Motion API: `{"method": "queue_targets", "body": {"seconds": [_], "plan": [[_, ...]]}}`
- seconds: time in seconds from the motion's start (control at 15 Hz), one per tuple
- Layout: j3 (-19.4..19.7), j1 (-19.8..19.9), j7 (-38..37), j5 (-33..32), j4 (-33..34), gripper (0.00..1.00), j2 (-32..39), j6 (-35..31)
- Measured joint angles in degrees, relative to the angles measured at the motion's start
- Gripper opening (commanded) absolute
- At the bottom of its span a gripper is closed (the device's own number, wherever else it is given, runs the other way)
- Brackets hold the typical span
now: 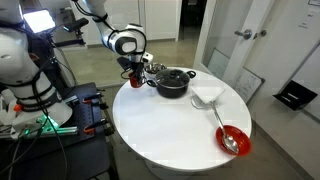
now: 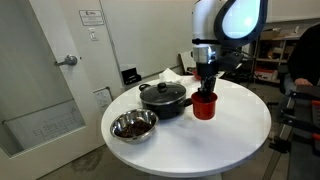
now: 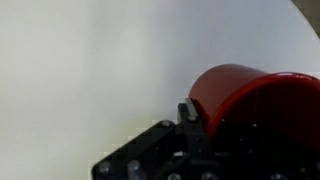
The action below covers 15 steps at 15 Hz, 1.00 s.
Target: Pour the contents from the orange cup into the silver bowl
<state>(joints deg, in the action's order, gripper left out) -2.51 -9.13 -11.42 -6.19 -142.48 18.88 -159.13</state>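
My gripper has a spot to reach on the white table (image 1: pixel 158 109), just in front of the dark pot. Next, I should let go of the red cup there. The cup will then stand upright beside the pot.
The red cup (image 2: pixel 205 106) is upright above the table's surface near the dark pot, and my gripper (image 2: pixel 205 90) holds it from above, shut on its rim. It also shows in an exterior view, cup (image 1: pixel 134 84) under the gripper (image 1: pixel 134 74). In the wrist view the cup (image 3: pixel 250 95) fills the lower right, and one of the fingers (image 3: pixel 188 113) presses against its outer wall. The silver bowl (image 2: pixel 133 125) stands on the other side of the pot, apart from the cup. The cup's contents are hidden.
A dark two-handled pot (image 2: pixel 165 97) with a lid stands mid-table between cup and silver bowl. A red bowl (image 1: pixel 232 139) with a spoon sits near the round white table's (image 1: pixel 170 125) edge, and a white cloth (image 1: pixel 207 95) lies by the pot. A person is at the frame's edge (image 2: pixel 305 55).
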Motion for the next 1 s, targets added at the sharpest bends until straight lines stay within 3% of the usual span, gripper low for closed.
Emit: {"method": "queue_targets", "body": {"seconds": [0.13, 0.8, 0.87, 1.0], "plan": [[-0.36, 0.08, -0.12, 1.92, 0.00, 0.07, -0.18, 0.20], [-1.06, 0.31, -0.12, 4.15, 0.00, 0.07, -0.50, -0.18], [-1.06, 0.31, -0.12, 4.15, 0.00, 0.02, -0.51, -0.18], [-1.00, 0.30, -0.12, 4.15, 0.00, 0.02, -0.50, -0.17]]}}
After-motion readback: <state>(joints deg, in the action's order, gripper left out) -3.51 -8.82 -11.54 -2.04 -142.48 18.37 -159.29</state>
